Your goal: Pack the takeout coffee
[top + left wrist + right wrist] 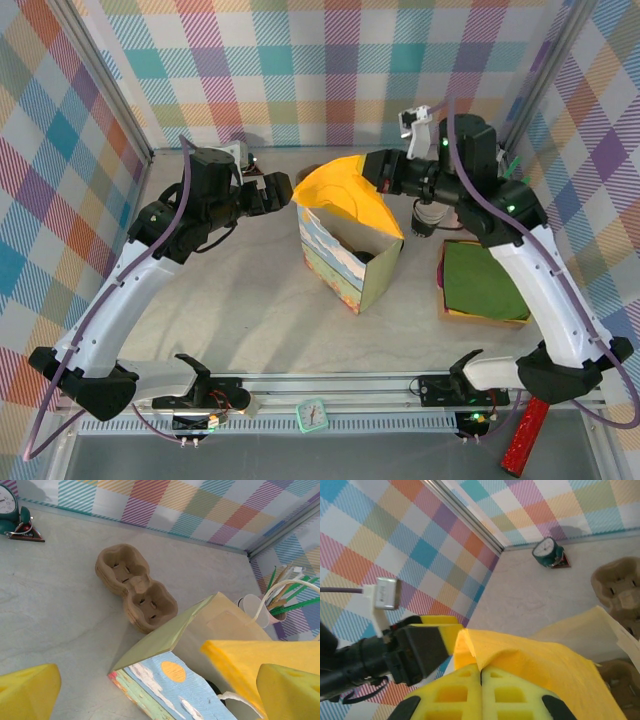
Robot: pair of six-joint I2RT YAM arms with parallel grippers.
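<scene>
The robot's right gripper will release the yellow napkin inside the painted paper bag, above the black lid [360, 245] of the takeout coffee.
A painted paper bag [345, 262] stands open at the table's middle. My right gripper [372, 172] is shut on a yellow napkin [345, 190] and holds it over the bag's mouth; its fingertips [481, 672] pinch a fold of the napkin [540, 655]. My left gripper [285, 188] is open just left of the napkin's corner, with nothing between its fingers [165, 680]. A black rounded edge [214, 686] shows down inside the bag, which looks like the lid of the takeout coffee; the cup itself is hidden.
A brown cardboard cup carrier [135, 590] lies behind the bag. A pink cup of green and white sticks [270, 611] stands to the bag's right. A box of green napkins [482, 282] sits at the right. A small teal clock [548, 552] is by the back wall.
</scene>
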